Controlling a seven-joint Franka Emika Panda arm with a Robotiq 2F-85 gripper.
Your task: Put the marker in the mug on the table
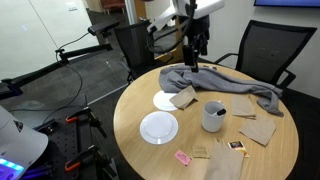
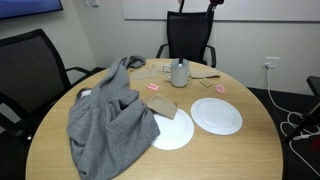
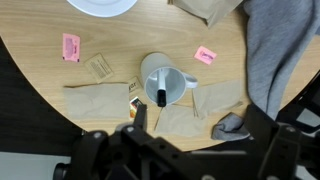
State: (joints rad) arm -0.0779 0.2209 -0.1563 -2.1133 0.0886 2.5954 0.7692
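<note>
The robot's gripper needs to next move down to the marker's black end (image 1: 221,112) (image 3: 161,98), which sticks up at the white mug's rim, and close there.
The white mug (image 3: 172,80) stands upright on the round tan table (image 3: 40,70). It also shows in both exterior views (image 1: 213,116) (image 2: 179,74). The marker (image 3: 160,93) stands inside the mug, its black end pointing up at the wrist camera. My gripper (image 3: 198,125) is open and empty, with dark fingers on either side of the lower wrist view. In an exterior view the gripper (image 1: 196,48) hangs high above the table, well clear of the mug.
A grey cloth (image 1: 222,82) (image 2: 110,115) lies crumpled across the table. Two white plates (image 1: 158,127) (image 1: 164,101) sit near it. Brown napkins (image 3: 100,98), pink packets (image 3: 71,47) (image 3: 205,55) and small sachets (image 3: 100,67) surround the mug. Black office chairs (image 1: 262,48) ring the table.
</note>
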